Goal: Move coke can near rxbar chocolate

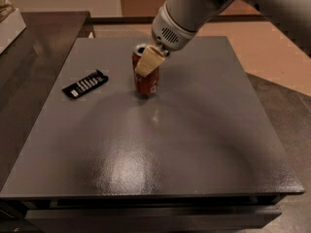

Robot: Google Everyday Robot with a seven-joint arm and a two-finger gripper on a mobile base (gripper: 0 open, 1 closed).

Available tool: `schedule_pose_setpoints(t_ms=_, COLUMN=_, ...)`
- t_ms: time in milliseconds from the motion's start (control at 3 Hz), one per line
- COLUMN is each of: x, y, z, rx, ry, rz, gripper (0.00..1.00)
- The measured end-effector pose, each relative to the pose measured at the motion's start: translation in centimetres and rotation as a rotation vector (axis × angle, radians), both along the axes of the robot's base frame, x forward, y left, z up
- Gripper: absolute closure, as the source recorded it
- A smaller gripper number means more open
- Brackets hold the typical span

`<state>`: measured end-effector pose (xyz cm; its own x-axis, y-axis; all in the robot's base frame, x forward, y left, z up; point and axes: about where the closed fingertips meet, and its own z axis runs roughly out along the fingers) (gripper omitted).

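Observation:
Next, my gripper releases the coke can on the grey table (114, 93), beside the rxbar chocolate's far end.
The coke can (147, 83), red with a silver top, stands upright on the grey table (194, 130), left of its middle and toward the back. My gripper (146, 64) comes down from the upper right and is shut on the can's upper part; one cream finger (146, 62) lies across its front. The rxbar chocolate (85, 84), a flat black bar with a row of white text lines, lies on the table to the left of the can, about a bar's length away. The dark blue bar is hidden behind my arm.
A darker counter (34, 47) adjoins the table on the left, with a white box (9, 25) at its far left edge. A brown floor (272, 47) lies beyond the table's right side.

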<state>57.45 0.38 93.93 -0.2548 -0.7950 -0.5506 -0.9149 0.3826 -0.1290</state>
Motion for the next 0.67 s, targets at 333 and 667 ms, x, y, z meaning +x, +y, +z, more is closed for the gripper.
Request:
schedule_pose_setpoints(t_ms=333, x=1.3, y=2.2, z=-0.6, rx=0.002, ry=0.019, rz=0.01, gripper=1.0)
schedule_pose_setpoints(t_ms=667, x=1.7, y=4.9, z=-1.1, rx=0.013, ry=0.04, rz=0.039, gripper=1.0)
